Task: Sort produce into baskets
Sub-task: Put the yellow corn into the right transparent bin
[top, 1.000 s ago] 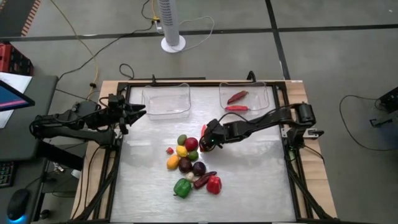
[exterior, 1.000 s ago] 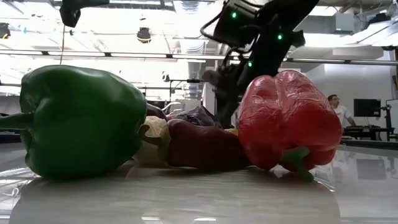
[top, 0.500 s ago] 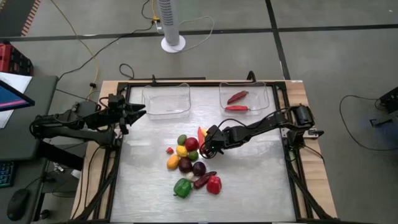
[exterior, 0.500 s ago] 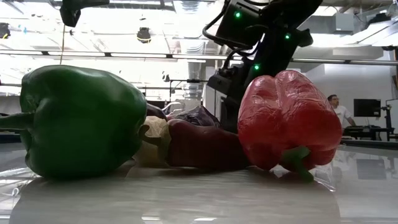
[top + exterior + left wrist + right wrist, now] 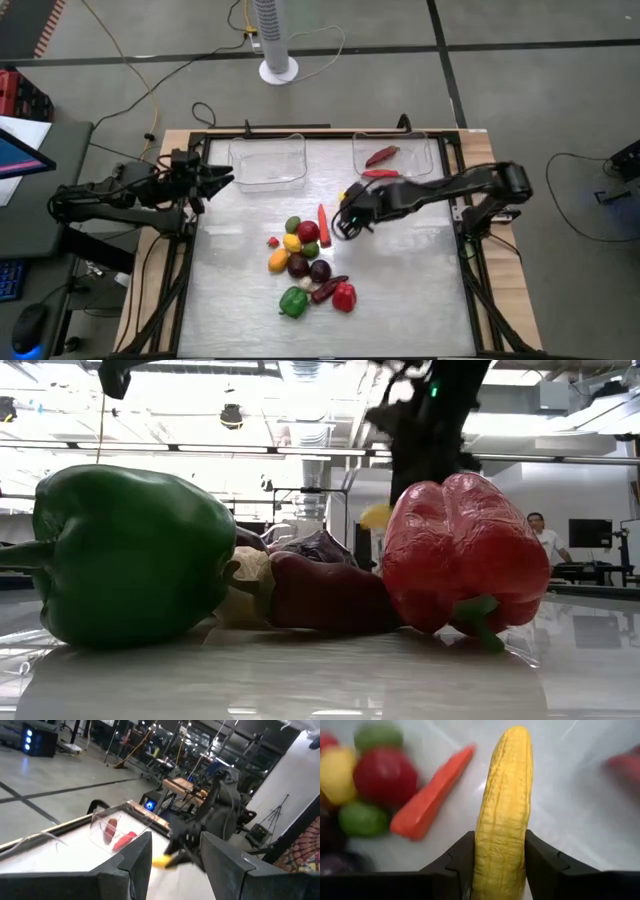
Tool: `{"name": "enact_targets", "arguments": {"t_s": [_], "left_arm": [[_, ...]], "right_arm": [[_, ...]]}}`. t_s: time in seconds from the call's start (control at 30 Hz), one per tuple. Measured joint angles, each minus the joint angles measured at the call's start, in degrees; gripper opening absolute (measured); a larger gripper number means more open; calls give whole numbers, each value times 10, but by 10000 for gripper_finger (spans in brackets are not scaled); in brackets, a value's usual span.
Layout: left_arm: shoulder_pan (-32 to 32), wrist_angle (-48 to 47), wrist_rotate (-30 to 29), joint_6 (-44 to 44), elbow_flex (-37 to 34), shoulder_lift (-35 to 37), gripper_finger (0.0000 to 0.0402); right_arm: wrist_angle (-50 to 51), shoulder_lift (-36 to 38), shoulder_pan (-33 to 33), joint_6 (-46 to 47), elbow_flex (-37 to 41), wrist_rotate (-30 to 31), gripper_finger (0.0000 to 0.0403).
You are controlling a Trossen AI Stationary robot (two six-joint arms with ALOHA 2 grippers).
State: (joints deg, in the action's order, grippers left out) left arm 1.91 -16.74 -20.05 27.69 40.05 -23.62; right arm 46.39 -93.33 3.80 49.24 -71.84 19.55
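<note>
The corn cob will leave my right gripper across the red chillies in their clear basket (image 5: 379, 162).
My right gripper (image 5: 498, 840) is shut on a yellow ribbed corn cob (image 5: 504, 795) and hangs above the table (image 5: 345, 208), between the produce pile (image 5: 305, 262) and the right basket (image 5: 428, 160). An orange carrot (image 5: 323, 225) lies flat on the table just below it. The right basket holds two red chillies (image 5: 381, 156); the left basket (image 5: 268, 165) shows nothing inside. My left gripper (image 5: 226, 178) waits open, level, at the table's left side beside the left basket. My right gripper pinches the corn cob's two long sides (image 5: 481, 855) between its two fingers. The cob lies along the fingers, and most of its length sticks out past their tips. The fingers slant down from the table's right side. The cob is lifted clear of the table (image 5: 375, 515).
A green pepper (image 5: 130, 555), a red pepper (image 5: 465, 550) and a dark purple chilli (image 5: 320, 595) lie at the pile's near end. Round red, yellow and green pieces (image 5: 382, 777) sit beside the carrot. There is bare table right of the pile. A person stands far off in the room (image 5: 537, 525).
My right gripper has taken hold of the yellow corn cob at the pile's far right edge. It has risen with it and gone a little toward the table's far right. The cob now hangs clear of the table, and the carrot stays lying where it was.
</note>
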Motion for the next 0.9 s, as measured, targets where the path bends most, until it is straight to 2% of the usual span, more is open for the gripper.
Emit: {"name": "enact_targets", "arguments": {"t_s": [0.23,0.4,0.77,0.9], "left_arm": [[0,31,-23,-5,0,0,154],[0,47,-12,-17,0,-4,154],[0,67,-31,-2,0,-40,154],[0,110,-45,-2,0,-63,154]], "right_arm": [[81,112,-75,-2,-14,28,170],[124,161,-127,-14,-14,28,171],[151,192,-219,-118,-14,26,172],[156,191,-245,-173,-14,-5,173]]}}
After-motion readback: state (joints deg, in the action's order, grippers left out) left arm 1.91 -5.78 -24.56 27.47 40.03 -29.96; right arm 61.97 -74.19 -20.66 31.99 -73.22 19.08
